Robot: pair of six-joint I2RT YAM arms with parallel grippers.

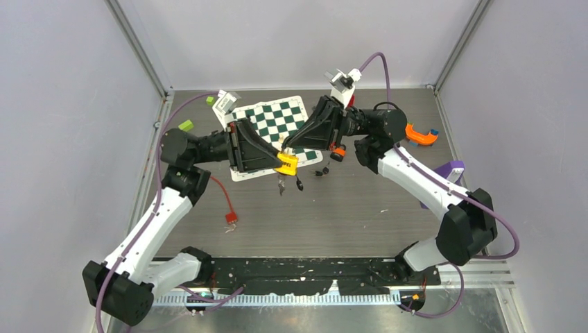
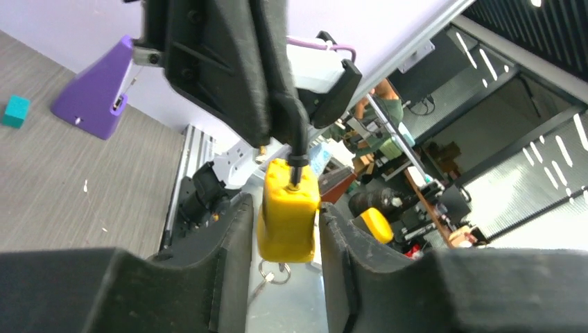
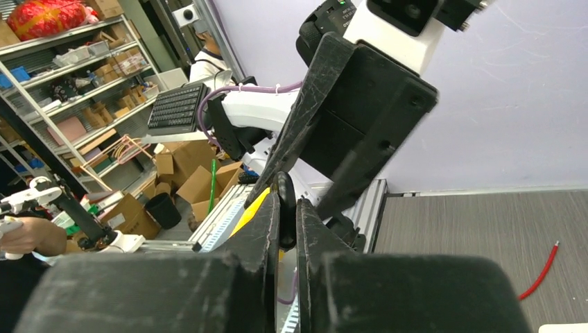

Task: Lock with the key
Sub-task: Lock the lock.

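Observation:
The padlock's shackle is pinched from the side by my right gripper, so that gripper should stay shut while my left gripper opens and takes a new hold on the padlock's body, and only then let go of the shackle (image 3: pixel 283 189).
A yellow padlock (image 1: pixel 286 164) hangs in the air over the near edge of the chessboard mat, between my two grippers. My left gripper (image 1: pixel 276 158) is shut on the padlock's body; in the left wrist view the padlock (image 2: pixel 288 218) sits between my fingers, with a key ring (image 2: pixel 276 272) dangling under it. My right gripper (image 1: pixel 294 144) comes from the right and is shut on the black shackle of the padlock (image 3: pixel 284 208). The shackle (image 2: pixel 298 149) runs down into the top of the padlock's body. A yellow strip of the padlock (image 3: pixel 251 205) shows beside my right fingers.
A green-and-white chessboard mat (image 1: pixel 277 121) lies at the back centre. A red cable (image 1: pixel 225 205) lies left of centre. An orange tool (image 1: pixel 421 135) and a purple object (image 1: pixel 452 170) sit at the right, and green blocks (image 1: pixel 186 125) at the back left.

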